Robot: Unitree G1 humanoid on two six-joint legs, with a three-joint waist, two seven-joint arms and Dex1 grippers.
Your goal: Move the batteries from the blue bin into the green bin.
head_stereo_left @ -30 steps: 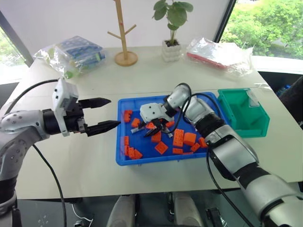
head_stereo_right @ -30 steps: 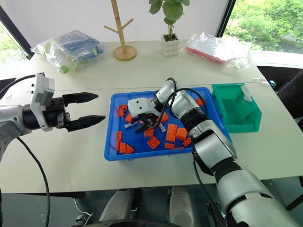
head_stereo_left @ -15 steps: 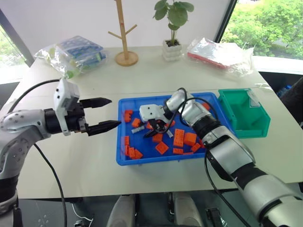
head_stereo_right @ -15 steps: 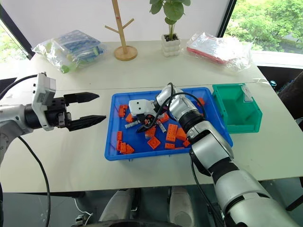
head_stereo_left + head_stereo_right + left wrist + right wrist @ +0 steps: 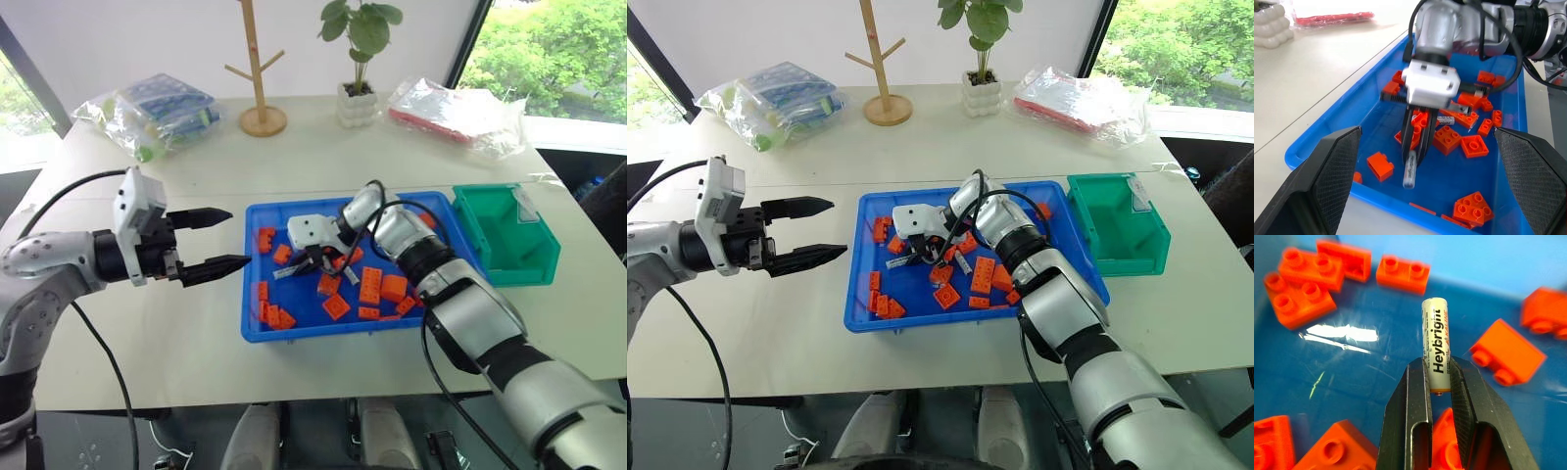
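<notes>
The robot's right gripper will release the battery above the green bin's bottom (image 5: 504, 246), toward the side of the green bin that is beside the blue bin. The battery still hangs just over the blue bin's bottom.
The blue bin (image 5: 323, 331) sits mid-table with orange bricks (image 5: 370, 285) scattered in it. My right gripper (image 5: 297, 266) reaches down into its left half and is shut on one battery (image 5: 1436, 338), a silver cylinder with black lettering that sticks out past the fingertips (image 5: 1415, 369). The held battery (image 5: 1409, 169) hangs tilted just over the bin floor. Another battery (image 5: 1445, 119) lies among the bricks to the right of it. The green bin (image 5: 505, 235) stands just right of the blue bin. My left gripper (image 5: 223, 238) hovers open, left of the blue bin, with nothing between its fingers.
A wooden branch stand (image 5: 259, 69), a potted plant (image 5: 357, 59) and two plastic bags (image 5: 157, 110) (image 5: 456, 108) line the far side of the white table. Bare tabletop lies in front of the bins up to the near edge.
My right gripper's fingers, open among the bricks a second ago, have closed on the battery. The left arm has stayed where it was.
</notes>
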